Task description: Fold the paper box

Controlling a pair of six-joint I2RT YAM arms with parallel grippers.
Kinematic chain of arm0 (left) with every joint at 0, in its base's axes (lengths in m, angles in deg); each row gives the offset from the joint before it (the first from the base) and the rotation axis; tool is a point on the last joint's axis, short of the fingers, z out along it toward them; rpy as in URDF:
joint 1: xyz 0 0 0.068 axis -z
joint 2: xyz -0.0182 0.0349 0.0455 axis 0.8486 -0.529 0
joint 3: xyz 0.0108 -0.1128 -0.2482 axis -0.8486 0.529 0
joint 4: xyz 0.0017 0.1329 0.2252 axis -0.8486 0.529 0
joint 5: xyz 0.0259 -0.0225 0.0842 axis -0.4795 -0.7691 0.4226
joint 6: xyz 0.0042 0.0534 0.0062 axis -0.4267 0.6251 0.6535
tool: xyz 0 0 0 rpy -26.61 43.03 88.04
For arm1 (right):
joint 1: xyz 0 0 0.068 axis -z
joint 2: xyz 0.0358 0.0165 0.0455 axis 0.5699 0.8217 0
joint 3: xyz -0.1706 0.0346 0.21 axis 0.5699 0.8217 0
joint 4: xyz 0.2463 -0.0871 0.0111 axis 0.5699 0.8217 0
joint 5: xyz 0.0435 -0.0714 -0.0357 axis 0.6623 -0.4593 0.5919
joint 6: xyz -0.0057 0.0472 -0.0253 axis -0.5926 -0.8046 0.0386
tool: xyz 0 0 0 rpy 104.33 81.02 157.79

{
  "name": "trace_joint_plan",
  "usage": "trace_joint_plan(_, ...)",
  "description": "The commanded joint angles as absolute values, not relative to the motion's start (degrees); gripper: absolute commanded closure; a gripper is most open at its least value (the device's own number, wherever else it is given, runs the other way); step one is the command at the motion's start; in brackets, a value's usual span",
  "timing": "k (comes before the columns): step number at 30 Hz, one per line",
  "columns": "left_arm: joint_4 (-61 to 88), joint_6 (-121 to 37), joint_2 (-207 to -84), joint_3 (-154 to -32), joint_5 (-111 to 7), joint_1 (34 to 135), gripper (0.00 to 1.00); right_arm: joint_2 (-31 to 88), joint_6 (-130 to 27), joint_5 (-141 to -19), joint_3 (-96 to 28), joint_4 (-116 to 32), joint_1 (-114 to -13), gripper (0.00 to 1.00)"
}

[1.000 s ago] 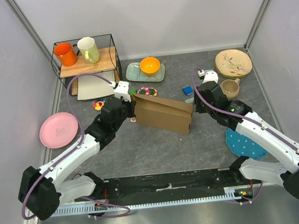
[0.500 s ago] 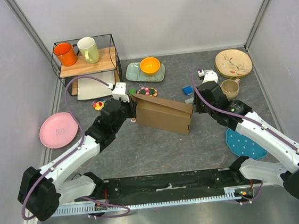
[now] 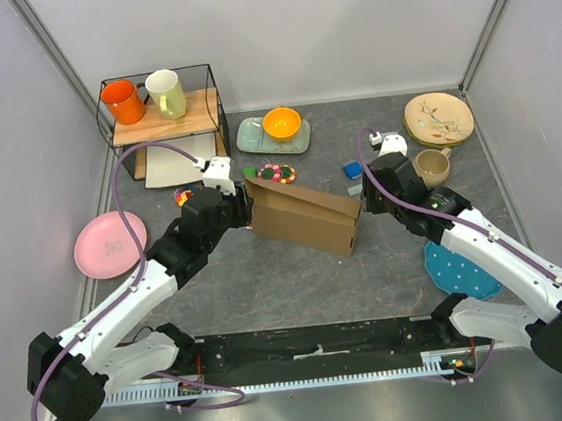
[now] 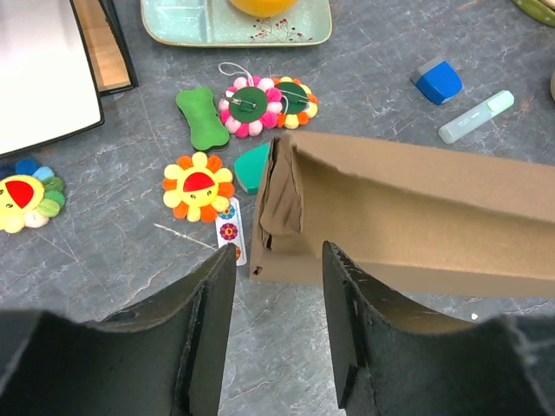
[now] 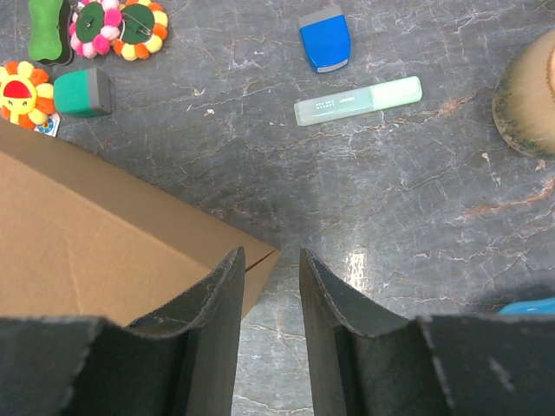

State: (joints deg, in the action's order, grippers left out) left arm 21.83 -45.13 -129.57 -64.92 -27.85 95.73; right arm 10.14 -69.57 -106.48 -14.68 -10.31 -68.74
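The lid gapes above the box's end flap, so my left gripper should close on the lid's end (image 4: 297, 142) and steady it before my right gripper presses down.
The paper box (image 3: 301, 213) is a shallow brown cardboard box lying slantwise mid-table, its lid raised. My left gripper (image 3: 244, 202) sits at the box's left end. In the left wrist view the gripper (image 4: 277, 251) is open with the box's end and grey table between its fingers. The box (image 4: 416, 217) shows its tucked end flap just past the fingertips. My right gripper (image 3: 365, 194) is at the box's right end. Seen from its wrist, it (image 5: 270, 253) is open, the box (image 5: 87, 251) under its left finger and the box's corner at the gap's mouth, ungripped.
A wire shelf (image 3: 163, 122) with two mugs stands back left, a white sheet (image 3: 174, 164) under it. Around the box lie a pink plate (image 3: 112, 243), green tray with orange bowl (image 3: 273, 131), flower toys (image 3: 277, 173), blue block (image 3: 353, 170), beige mug (image 3: 433, 166) and blue dotted plate (image 3: 463, 270).
My left gripper has opened, let go of the box's left end and drawn back a little. The box's left end has shifted slightly. The right arm has held still.
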Motion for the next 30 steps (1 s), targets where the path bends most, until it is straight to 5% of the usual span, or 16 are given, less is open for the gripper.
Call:
trace_joint_plan(1, 23.98, -43.62, -129.48, -68.86, -28.47, 95.59, 0.48, 10.39, -69.58, -106.59, -16.18, -11.01, -68.84, 0.6)
trace_joint_plan(16, 21.98, -42.21, -121.31, -69.39, -22.41, 95.41, 0.44, 7.23, -70.28, -101.68, -20.4, -11.53, -68.85, 0.6)
trace_joint_plan(26, 10.45, -43.79, -135.0, -74.66, -34.44, 92.95, 0.44, 6.0, -70.02, -95.08, -17.41, -12.41, -68.85, 0.62)
trace_joint_plan(30, 9.84, -44.84, -137.3, -71.78, -37.17, 92.86, 0.51, 6.0, -69.14, -93.06, -15.3, -12.41, -68.85, 0.62)
